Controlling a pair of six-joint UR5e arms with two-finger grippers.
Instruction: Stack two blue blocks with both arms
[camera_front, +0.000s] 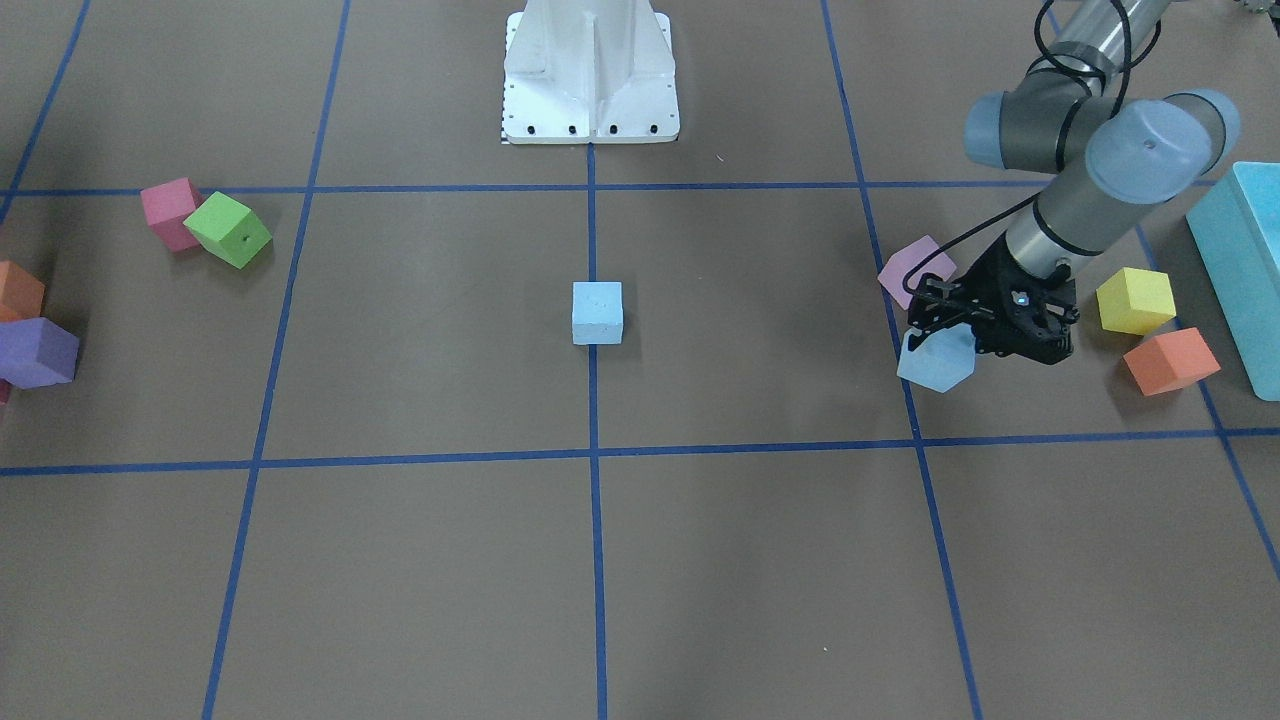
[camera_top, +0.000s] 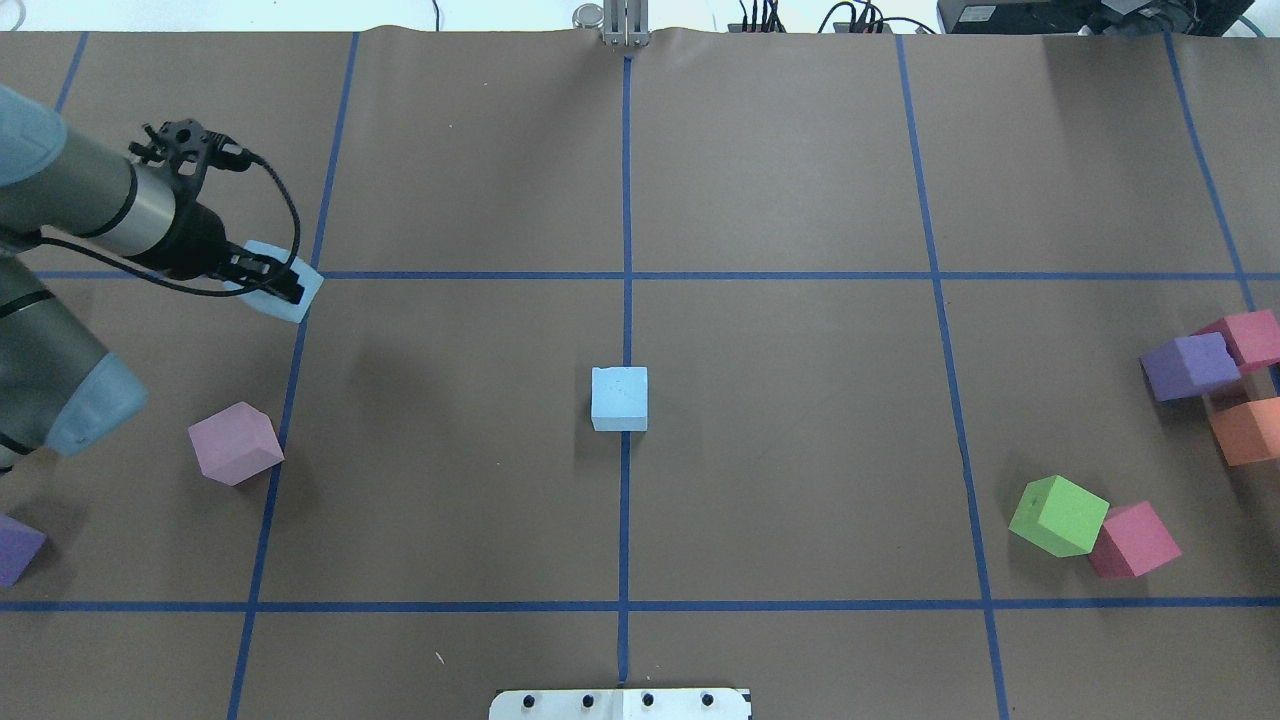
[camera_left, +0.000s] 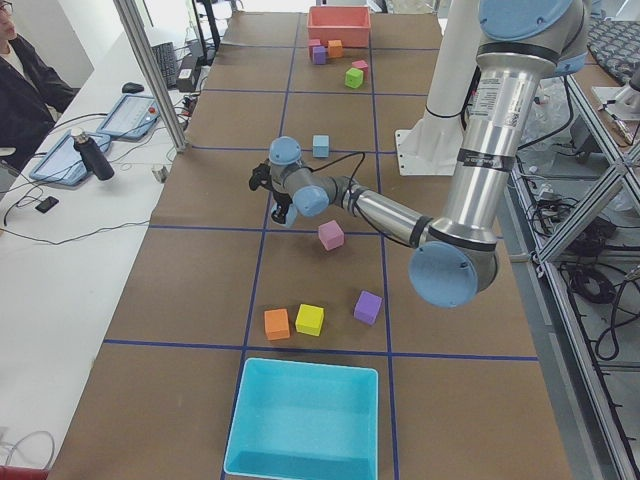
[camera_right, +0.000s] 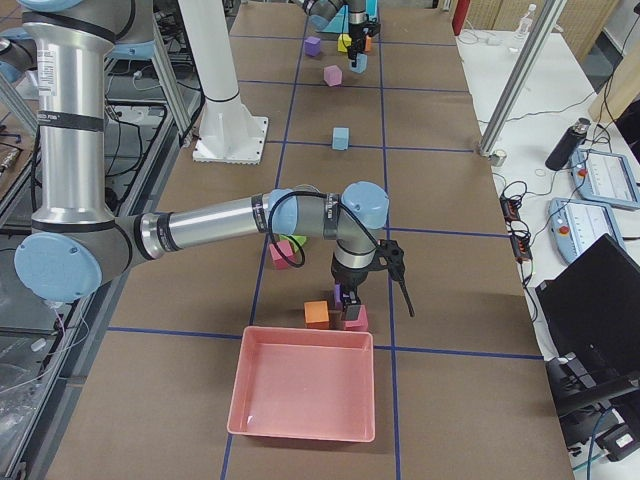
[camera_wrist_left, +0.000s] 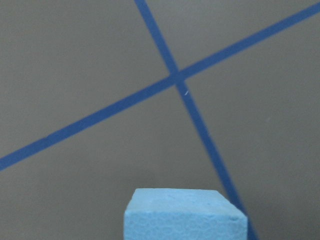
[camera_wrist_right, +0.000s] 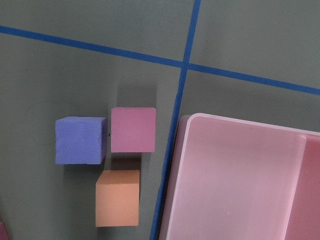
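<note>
The blue block in my left gripper should be let go on top of the other blue block (camera_front: 596, 313) that sits on the centre line.
My left gripper (camera_front: 938, 338) is shut on one pale blue block (camera_front: 935, 362) and holds it above the table near a blue tape crossing; the pair also shows in the overhead view (camera_top: 268, 280). The left wrist view shows this block (camera_wrist_left: 185, 215) at its bottom edge with the table well below it. The other blue block (camera_front: 597, 312) sits alone on the centre line, also seen from overhead (camera_top: 619, 398). My right gripper (camera_right: 347, 298) shows only in the exterior right view, hanging over a cluster of cubes; I cannot tell whether it is open or shut.
A lilac cube (camera_front: 915, 268), a yellow cube (camera_front: 1135, 300), an orange cube (camera_front: 1170, 360) and the turquoise bin (camera_front: 1245, 270) surround the left gripper. Purple (camera_wrist_right: 80, 140), red (camera_wrist_right: 132, 129) and orange (camera_wrist_right: 117, 197) cubes lie beside a pink tray (camera_wrist_right: 240, 180). Green (camera_front: 228, 230) and red (camera_front: 170, 212) cubes sit together.
</note>
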